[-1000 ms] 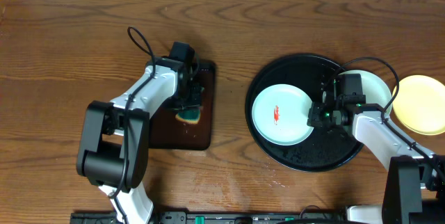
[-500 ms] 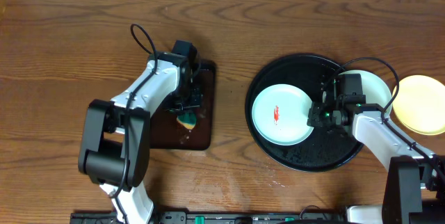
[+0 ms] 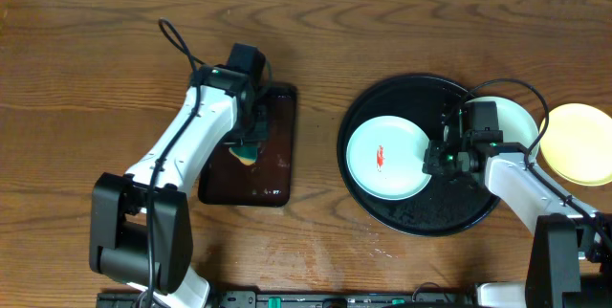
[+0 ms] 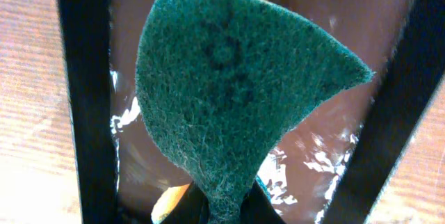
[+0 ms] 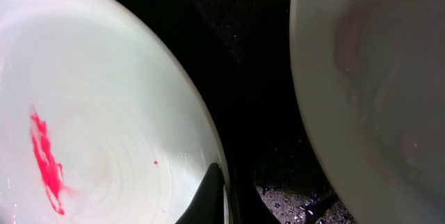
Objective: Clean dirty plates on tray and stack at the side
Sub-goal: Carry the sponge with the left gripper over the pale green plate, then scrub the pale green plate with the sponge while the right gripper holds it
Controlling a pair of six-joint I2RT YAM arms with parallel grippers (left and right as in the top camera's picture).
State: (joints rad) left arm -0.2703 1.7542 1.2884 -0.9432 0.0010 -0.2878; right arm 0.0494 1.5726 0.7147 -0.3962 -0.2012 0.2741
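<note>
I should use my left gripper to release the sponge on the dark-brown tray's wet bottom [image 3: 252, 162] [image 4: 229, 137], at a spot just a little nearer me than its middle.
A pale mint plate [image 3: 387, 157] with a red smear lies on the left of the black tray [image 3: 421, 214]. My right gripper [image 3: 435, 160] is shut on its right rim; in the right wrist view one finger [image 5: 212, 196] lies on that plate [image 5: 104, 133]. A second mint plate [image 3: 516, 121] rests at the tray's right rim, partly under my right arm, and also shows in the right wrist view [image 5: 375, 78]. A pale yellow plate [image 3: 579, 143] lies on the table further right. My left gripper [image 3: 249, 143] is shut on a green-and-yellow sponge [image 4: 229, 99].
A wet rectangular dark-brown tray [image 3: 273, 169] lies under the left gripper and sponge. The wooden table's back edge runs along the top of the overhead view. The left arm's cable loops above the brown tray.
The left arm has lifted the sponge straight up over the brown tray. The right arm and the plates have not moved.
</note>
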